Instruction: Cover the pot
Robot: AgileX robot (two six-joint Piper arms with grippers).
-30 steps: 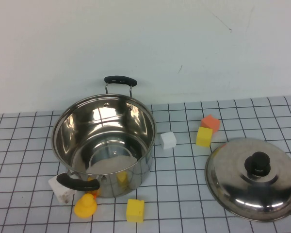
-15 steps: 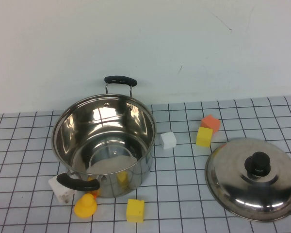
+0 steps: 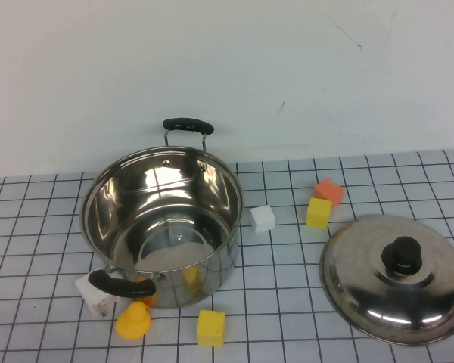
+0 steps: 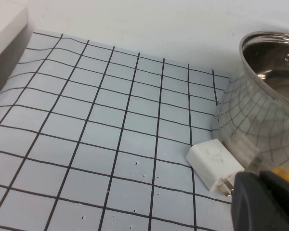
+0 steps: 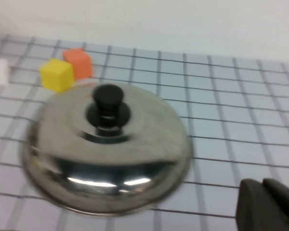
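Observation:
The black knob [image 3: 402, 255] [image 5: 108, 102] on top of the steel lid is the next place my right gripper needs to go to and close on.
The large shiny steel pot [image 3: 163, 219] with two black handles stands open and upright at the left of the table. It also shows in the left wrist view [image 4: 265, 110]. The domed steel lid [image 3: 393, 276] with a black knob [image 3: 403, 255] lies on the table at the front right, apart from the pot. Neither arm shows in the high view. My left gripper [image 4: 258, 179] is shut and empty, short of the pot and out of the high view. My right gripper [image 5: 262, 185] is shut and empty, a short way from the lid [image 5: 106, 154].
A white charger plug [image 4: 213, 164], a yellow duck [image 3: 133, 320] and a yellow block [image 3: 211, 327] lie by the pot's front. A white cube [image 3: 262, 218], a yellow cube [image 3: 318, 212] and an orange cube [image 3: 329, 190] lie between pot and lid. The wall stands behind.

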